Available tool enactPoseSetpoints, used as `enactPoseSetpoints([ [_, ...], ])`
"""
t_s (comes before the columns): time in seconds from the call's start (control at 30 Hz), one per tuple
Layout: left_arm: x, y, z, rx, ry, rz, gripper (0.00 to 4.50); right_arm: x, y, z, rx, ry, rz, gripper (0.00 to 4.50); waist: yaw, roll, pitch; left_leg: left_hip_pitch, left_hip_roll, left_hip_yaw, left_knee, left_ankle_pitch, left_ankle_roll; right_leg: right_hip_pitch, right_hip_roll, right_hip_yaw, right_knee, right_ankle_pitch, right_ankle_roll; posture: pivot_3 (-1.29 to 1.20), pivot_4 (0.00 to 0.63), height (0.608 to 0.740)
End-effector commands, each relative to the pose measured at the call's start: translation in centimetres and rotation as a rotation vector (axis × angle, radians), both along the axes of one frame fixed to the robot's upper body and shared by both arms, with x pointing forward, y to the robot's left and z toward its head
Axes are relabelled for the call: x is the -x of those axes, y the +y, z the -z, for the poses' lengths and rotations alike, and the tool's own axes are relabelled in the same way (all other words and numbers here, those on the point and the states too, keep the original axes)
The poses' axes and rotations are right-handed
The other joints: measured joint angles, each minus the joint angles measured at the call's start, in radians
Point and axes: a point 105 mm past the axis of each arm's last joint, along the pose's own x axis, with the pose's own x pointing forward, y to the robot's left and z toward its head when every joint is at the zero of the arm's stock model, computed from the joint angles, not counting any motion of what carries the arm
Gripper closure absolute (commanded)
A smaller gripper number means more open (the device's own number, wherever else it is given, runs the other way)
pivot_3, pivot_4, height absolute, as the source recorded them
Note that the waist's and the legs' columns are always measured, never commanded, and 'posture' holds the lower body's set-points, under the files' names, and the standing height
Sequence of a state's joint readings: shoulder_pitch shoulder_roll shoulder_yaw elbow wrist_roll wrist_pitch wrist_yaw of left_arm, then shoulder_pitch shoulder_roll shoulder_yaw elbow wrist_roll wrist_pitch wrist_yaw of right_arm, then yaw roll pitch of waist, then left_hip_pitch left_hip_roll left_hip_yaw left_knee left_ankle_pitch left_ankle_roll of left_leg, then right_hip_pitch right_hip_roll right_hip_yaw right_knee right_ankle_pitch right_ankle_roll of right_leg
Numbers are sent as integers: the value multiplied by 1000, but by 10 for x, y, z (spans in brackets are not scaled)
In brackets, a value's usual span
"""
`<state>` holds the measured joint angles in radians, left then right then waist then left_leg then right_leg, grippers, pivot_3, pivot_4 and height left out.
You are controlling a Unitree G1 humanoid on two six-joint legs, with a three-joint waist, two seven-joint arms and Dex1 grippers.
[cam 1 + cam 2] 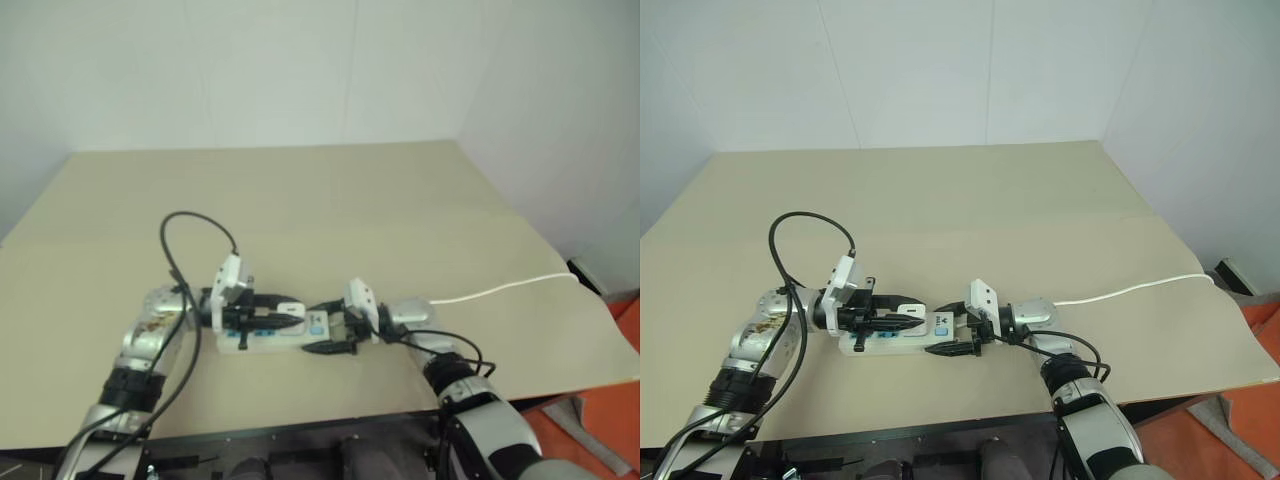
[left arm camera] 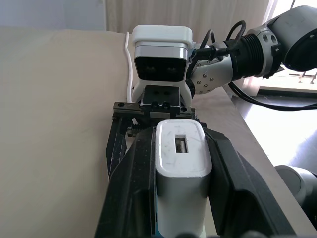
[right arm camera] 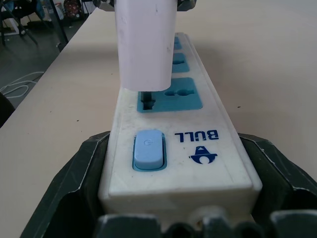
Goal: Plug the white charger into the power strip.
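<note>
Next, I let go of the white charger with my left gripper, with it seated in the power strip's socket [image 1: 289, 332] [image 2: 182, 232] nearest the blue switch.
The power strip [image 1: 262, 343] lies on the table near its front edge, blue socket faces up. My right gripper [image 1: 328, 336] is shut on its switch end; in the right wrist view its black fingers [image 3: 74, 178] press both sides beside the blue switch [image 3: 147, 148]. My left gripper [image 1: 288, 314] is shut on the white charger [image 2: 181, 168] and holds it upright over the socket [image 3: 171, 94] nearest the switch. The charger's [image 3: 145, 44] prong reaches down into that socket's slot, with a gap between the charger's body and the socket's face.
The strip's thin white cord [image 1: 510, 287] runs right across the tan table [image 1: 330, 200] to its right edge. A black cable [image 1: 190, 225] loops above my left arm. White walls stand behind the table.
</note>
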<state>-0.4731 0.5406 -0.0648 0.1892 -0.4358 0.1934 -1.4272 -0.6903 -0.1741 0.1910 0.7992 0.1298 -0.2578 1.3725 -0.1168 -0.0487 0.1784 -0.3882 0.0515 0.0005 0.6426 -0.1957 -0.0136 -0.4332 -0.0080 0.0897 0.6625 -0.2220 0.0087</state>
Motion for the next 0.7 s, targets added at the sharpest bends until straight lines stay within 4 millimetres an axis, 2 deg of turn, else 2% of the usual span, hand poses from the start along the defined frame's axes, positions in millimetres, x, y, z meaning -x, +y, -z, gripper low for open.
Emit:
enactPoseSetpoints([
  [0.03,-1,1,-3,-10,-26,8,3472,11,1,20,73,59,-42,1094,0,0,0,0,0,0,0,0,0,0,0,0,0,0,0,0,150,740],
  [0.17,0,2,0,-15,-20,9,3472,11,1,19,72,58,-43,1094,-1,0,0,0,0,0,0,0,0,0,0,0,0,0,0,0,150,740],
  [0.7,5,13,34,-94,42,0,3472,10,1,19,75,58,-46,1094,-5,0,0,1,0,0,-1,0,0,0,0,0,0,0,0,0,150,740],
])
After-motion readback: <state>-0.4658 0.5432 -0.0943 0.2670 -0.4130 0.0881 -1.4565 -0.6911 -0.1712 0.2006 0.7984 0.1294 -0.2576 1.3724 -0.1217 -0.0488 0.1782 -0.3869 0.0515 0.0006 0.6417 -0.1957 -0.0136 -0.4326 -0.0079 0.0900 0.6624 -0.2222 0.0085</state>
